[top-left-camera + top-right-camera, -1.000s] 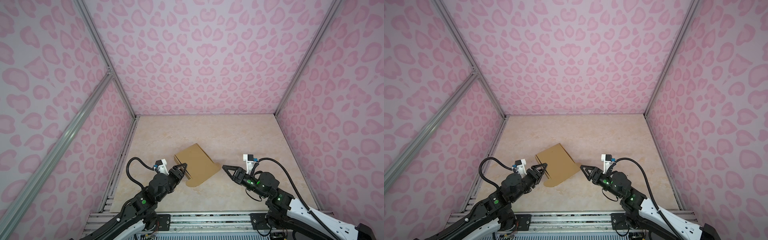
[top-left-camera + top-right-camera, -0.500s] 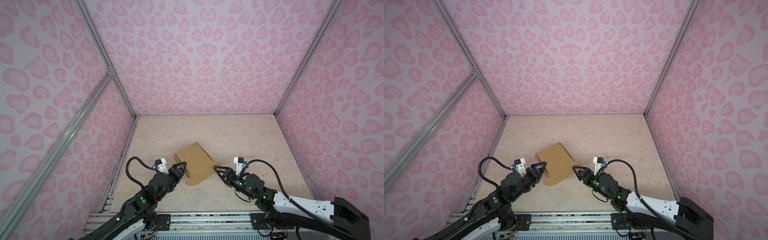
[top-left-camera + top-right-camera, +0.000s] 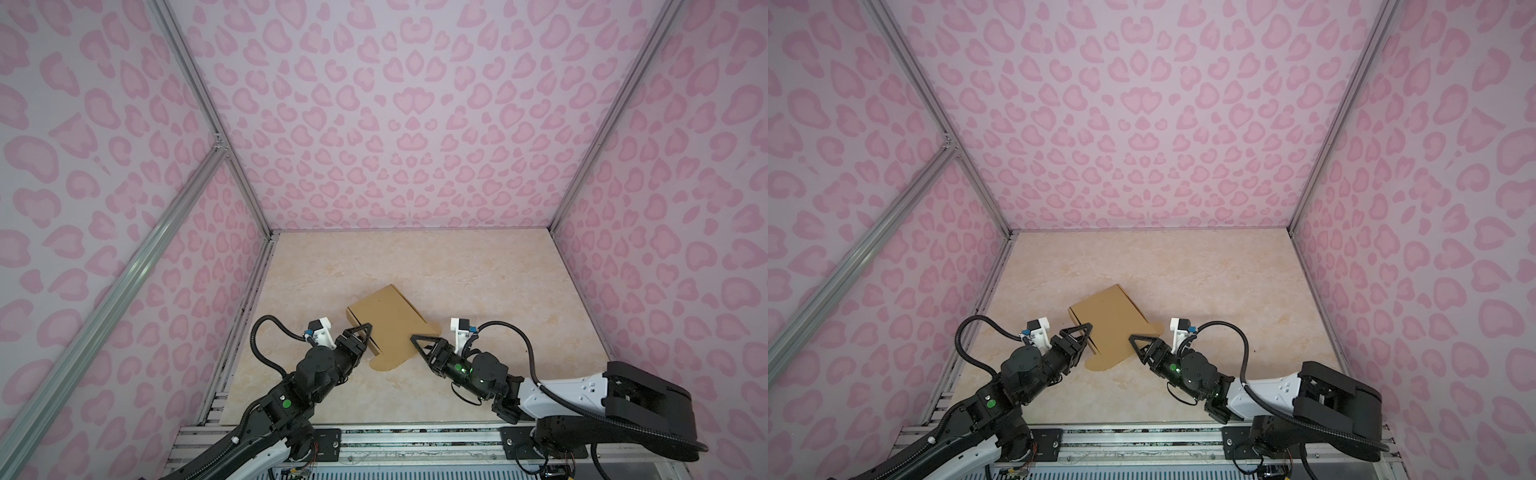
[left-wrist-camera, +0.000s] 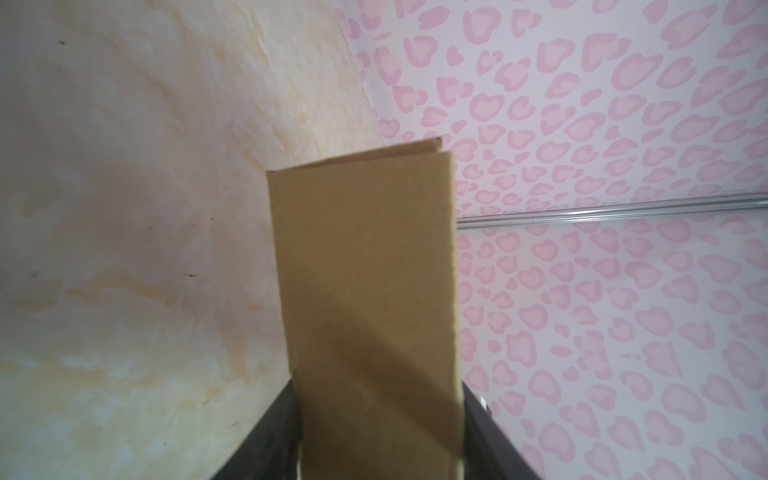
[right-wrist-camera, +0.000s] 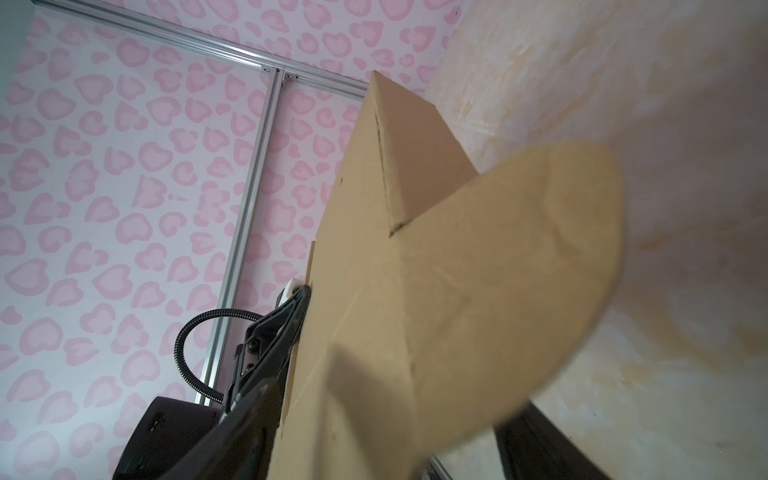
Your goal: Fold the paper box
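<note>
The paper box slants, with its rounded flap across my right gripper's fingers. I should turn the box square and take its flapped end (image 3: 404,345) by the middle.
The paper box (image 3: 388,318) (image 3: 1108,316) is brown cardboard, partly folded, held up off the marble floor by my left gripper. A rounded flap (image 3: 388,361) sticks out toward me. My left gripper (image 3: 362,333) (image 3: 1084,330) is part open, gripping the box's left side wall (image 4: 365,266), which fills the gap between its black fingers (image 4: 278,419). My right gripper (image 3: 417,343) (image 3: 1136,340) is at the box's right front corner. It stands open, its jaws astride the box edge and the rounded flap (image 5: 519,257). A gap shows beside one finger (image 5: 540,440).
Pink heart-patterned walls (image 3: 399,124) close in the floor (image 3: 478,270) at the back and both sides, with aluminium frame posts (image 3: 199,104) at the corners. A metal rail (image 3: 415,440) runs along the near edge under both arm bases.
My right gripper has moved left up to the box, and its jaws now straddle the right front corner. The left gripper and the box have hardly moved.
</note>
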### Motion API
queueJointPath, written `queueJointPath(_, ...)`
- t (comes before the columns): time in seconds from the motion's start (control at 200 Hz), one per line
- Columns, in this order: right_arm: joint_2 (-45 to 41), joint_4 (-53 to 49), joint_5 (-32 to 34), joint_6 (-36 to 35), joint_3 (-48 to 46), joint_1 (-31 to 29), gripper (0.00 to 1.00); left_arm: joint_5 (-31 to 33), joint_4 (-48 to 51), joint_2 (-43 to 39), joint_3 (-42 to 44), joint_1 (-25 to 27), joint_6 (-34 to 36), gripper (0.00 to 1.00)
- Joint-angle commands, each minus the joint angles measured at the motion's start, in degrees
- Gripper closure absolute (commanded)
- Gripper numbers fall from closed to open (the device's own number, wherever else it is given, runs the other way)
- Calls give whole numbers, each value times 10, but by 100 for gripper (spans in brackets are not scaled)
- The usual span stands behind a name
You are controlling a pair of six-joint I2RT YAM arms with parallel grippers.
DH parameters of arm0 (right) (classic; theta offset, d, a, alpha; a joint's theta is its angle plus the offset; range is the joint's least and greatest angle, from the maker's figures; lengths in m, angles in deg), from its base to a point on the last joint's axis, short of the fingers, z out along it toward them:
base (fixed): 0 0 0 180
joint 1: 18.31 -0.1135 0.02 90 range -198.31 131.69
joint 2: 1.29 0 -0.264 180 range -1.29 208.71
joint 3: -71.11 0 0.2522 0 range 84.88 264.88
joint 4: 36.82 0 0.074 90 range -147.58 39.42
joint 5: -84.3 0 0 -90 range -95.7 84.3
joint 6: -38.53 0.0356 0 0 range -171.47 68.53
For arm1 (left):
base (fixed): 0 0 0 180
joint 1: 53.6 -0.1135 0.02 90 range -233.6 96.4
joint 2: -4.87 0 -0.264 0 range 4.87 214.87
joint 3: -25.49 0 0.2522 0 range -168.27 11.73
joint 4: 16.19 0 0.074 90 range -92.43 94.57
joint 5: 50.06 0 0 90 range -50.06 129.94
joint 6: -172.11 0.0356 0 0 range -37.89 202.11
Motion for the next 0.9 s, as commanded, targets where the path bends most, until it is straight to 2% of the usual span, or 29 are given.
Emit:
queueJointPath(0.0,39,107,8,2,8,-1,19,4,-29,-5,3,0,-6,45)
queueJointPath(0.215,127,193,0,19,28,-2,19,7,-30,-11,9,0,-9,45)
queueJointPath(0.635,151,178,-6,13,52,3,35,7,-32,-15,16,1,-11,44)
queueJointPath(0.895,129,149,-2,11,45,16,38,8,-20,-21,7,0,5,31)
